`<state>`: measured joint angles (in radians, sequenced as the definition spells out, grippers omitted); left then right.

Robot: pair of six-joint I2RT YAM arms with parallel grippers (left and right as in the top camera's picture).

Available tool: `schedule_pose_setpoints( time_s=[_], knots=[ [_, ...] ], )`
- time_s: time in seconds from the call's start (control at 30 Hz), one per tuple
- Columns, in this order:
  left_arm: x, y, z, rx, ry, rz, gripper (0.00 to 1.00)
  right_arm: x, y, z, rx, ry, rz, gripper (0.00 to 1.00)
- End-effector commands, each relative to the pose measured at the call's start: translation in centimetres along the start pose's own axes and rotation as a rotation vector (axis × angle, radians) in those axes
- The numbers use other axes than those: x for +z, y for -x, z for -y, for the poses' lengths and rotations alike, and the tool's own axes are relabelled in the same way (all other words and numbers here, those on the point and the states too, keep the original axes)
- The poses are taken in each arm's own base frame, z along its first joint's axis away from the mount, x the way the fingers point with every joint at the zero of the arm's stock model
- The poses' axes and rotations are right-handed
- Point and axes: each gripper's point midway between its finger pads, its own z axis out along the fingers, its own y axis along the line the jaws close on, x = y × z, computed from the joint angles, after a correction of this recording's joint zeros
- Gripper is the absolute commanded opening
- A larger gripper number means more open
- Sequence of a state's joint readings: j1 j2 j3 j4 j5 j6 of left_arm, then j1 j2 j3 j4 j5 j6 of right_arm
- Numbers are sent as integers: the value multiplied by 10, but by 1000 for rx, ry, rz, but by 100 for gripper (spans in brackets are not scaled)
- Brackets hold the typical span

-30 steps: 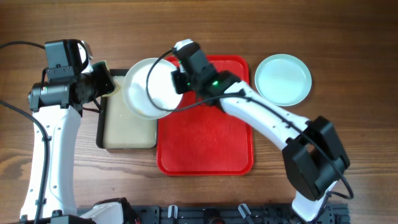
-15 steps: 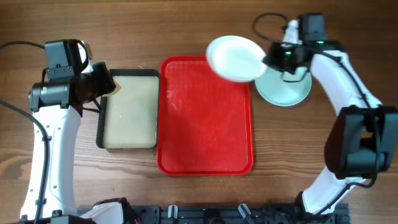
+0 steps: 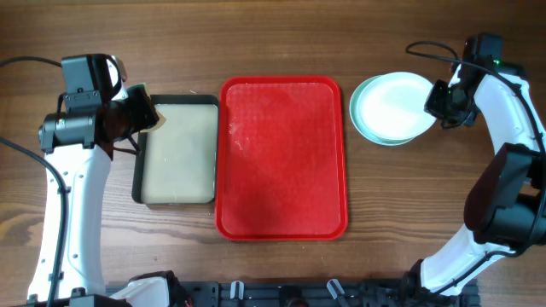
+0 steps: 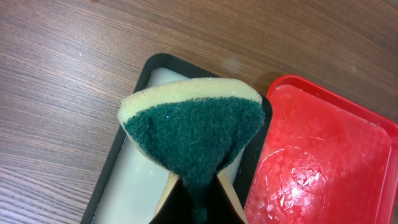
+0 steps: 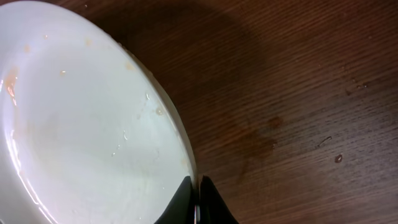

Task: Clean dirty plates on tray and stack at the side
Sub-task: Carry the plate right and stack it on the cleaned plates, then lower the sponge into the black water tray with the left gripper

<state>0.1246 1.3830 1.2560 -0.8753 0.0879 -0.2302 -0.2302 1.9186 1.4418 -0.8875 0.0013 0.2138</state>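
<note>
Next, my left gripper releases the green-and-yellow sponge, which is now above that tray, in the far half of the beige tray (image 3: 188,130) (image 4: 208,132), toward the red tray.
The red tray (image 3: 281,158) lies in the middle with nothing on it and also shows in the left wrist view (image 4: 323,162). My right gripper (image 3: 439,101) is shut on the right rim of the white plate (image 3: 394,104), which sits over a pale light-blue plate (image 3: 363,128) to the right of the tray. In the right wrist view the jaws (image 5: 197,199) pinch the plate's rim (image 5: 81,124), which has faint orange smears. My left gripper (image 3: 149,115) is shut on a green-and-yellow sponge (image 4: 193,127) above the beige tray. I cannot tell whether a second blue plate lies underneath.
The black-rimmed beige tray (image 3: 177,162) with pale liquid lies left of the red tray, close against it, and also shows in the left wrist view (image 4: 134,186). Wooden table all around. The right arm's cable loops above the plates.
My right gripper carried the white plate from over the beige tray, across the red tray, to above the light-blue plate at the right. The left arm has not moved.
</note>
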Motion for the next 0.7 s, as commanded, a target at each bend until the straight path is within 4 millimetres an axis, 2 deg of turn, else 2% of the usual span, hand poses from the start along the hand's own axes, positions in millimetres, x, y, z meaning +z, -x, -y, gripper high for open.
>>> schedule_pose_setpoints(
  time_s=[0.0, 0.07, 0.1, 0.2, 0.27, 0.37, 0.43, 0.5, 0.57, 0.6, 0.63, 0.67],
  knots=[
    [2, 1, 2, 19, -3, -1, 4, 6, -7, -9, -12, 53, -33, 6],
    [2, 1, 1, 19, -3, -2, 4, 10, -16, -20, -16, 122, -61, 19],
    [2, 1, 1, 19, -3, -4, 4, 12, -20, -20, -16, 122, -71, 21],
    [7, -1, 2, 17, -6, -20, 4, 14, -21, -20, -30, 123, -71, 45],
    [10, -3, 5, 17, -23, -34, 4, 13, -20, -26, -30, 155, -67, 51],
    [20, -12, 20, 92, -101, -88, 4, 2, -25, -67, -63, 394, -94, 62],
    [30, -24, 45, 202, -203, -140, 4, -8, -30, -97, -142, 525, -96, 71],
    [41, -32, 53, 229, -208, -173, 4, -9, -36, -112, -182, 533, -96, 76],
    [58, -39, 48, 244, -149, -209, 4, -8, -41, -128, -236, 523, -86, 82],
    [65, -42, 45, 245, -129, -227, 4, -7, -41, -132, -255, 503, -78, 88],
    [70, -45, 43, 244, -125, -242, 4, -5, -42, -135, -270, 489, -70, 99],
    [75, -47, 42, 242, -121, -258, 4, -5, -41, -138, -284, 478, -59, 100]
  ],
)
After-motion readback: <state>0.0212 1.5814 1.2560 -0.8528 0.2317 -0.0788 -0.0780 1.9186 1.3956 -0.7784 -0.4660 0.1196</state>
